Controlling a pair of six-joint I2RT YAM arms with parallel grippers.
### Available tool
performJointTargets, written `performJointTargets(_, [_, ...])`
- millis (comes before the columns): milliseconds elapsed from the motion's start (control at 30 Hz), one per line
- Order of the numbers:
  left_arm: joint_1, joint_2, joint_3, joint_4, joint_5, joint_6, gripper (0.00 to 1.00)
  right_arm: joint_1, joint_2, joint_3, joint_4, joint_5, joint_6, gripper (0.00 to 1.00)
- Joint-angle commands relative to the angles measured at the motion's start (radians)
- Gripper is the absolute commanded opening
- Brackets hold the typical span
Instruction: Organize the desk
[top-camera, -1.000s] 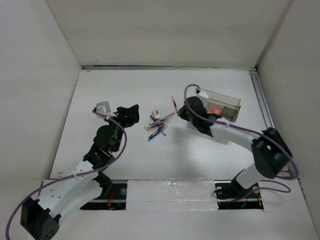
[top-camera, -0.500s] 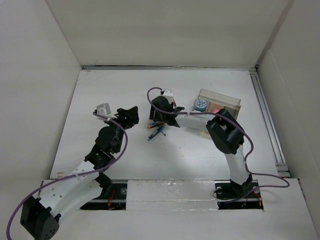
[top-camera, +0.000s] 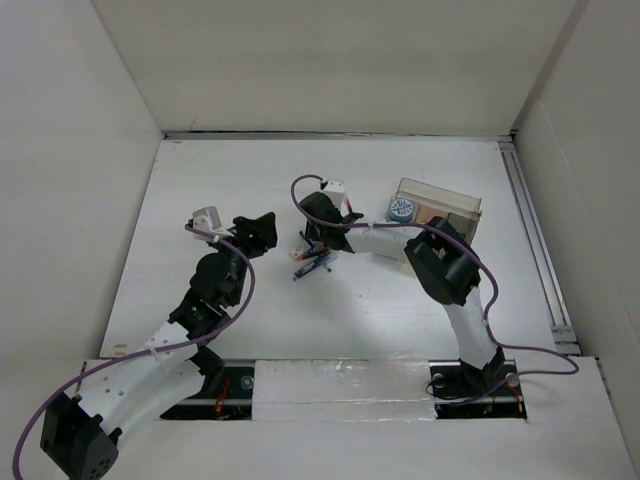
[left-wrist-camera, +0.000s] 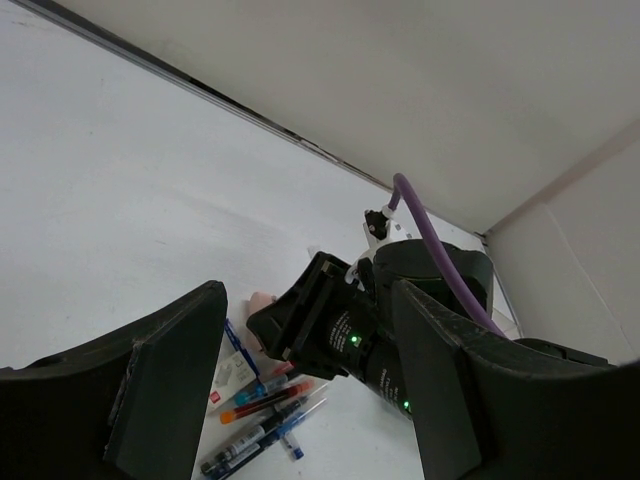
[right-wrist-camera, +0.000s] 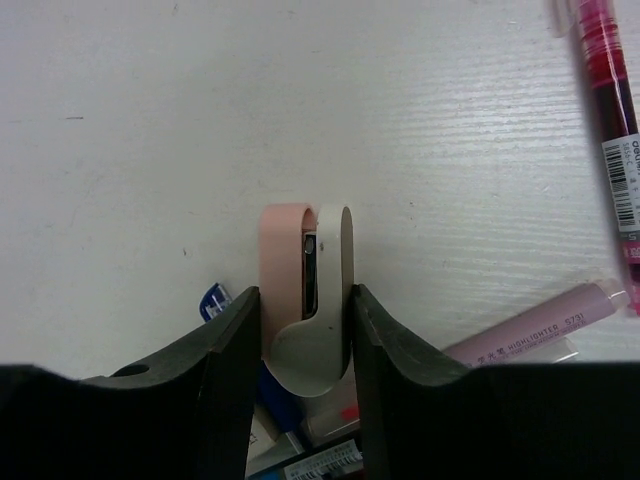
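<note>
Next, my right gripper puts the pink and cream piece down in the clear plastic box's back compartment (top-camera: 421, 190), behind the blue round item.
The white desk (top-camera: 230, 180) holds a small pile of pens (top-camera: 312, 265) at its middle. My right gripper (top-camera: 312, 240) is down at the pile's far end. In the right wrist view its jaws (right-wrist-camera: 305, 310) press both sides of a pink and cream piece (right-wrist-camera: 305, 290) that stands on edge on the desk. A red pen (right-wrist-camera: 610, 110) and a pink highlighter (right-wrist-camera: 540, 330) lie beside it. My left gripper (top-camera: 262, 228) is open and empty, held above the desk left of the pile. Its view shows the pens (left-wrist-camera: 265, 415) and the right gripper (left-wrist-camera: 320, 325).
A clear plastic box (top-camera: 440, 210) stands at the back right with a blue round item (top-camera: 401, 209) at its left end. A metal rail (top-camera: 530, 240) runs along the desk's right edge. White panels wall the desk on three sides.
My right gripper has swung left from beside the clear box to the pen pile and settled onto the pink and cream piece. The left arm has not moved.
</note>
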Motion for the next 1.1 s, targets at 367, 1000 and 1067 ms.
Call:
performJointTargets(367, [-0.005, -0.005, 0.020, 0.046, 0.003, 0.002, 0.63, -0.149, -0.502, -0.303, 0.251, -0.017, 0.077, 0.28])
performJointTargets(1000, [-0.005, -0.009, 0.023, 0.040, 0.023, 0.003, 0.63, -0.585, -0.523, -0.386, 0.165, -0.071, 0.168, 0.30])
performJointTargets(1067, [-0.005, -0.017, 0.030, 0.030, 0.025, 0.003, 0.63, -0.596, -0.489, -0.371, 0.174, -0.068, 0.170, 0.31])
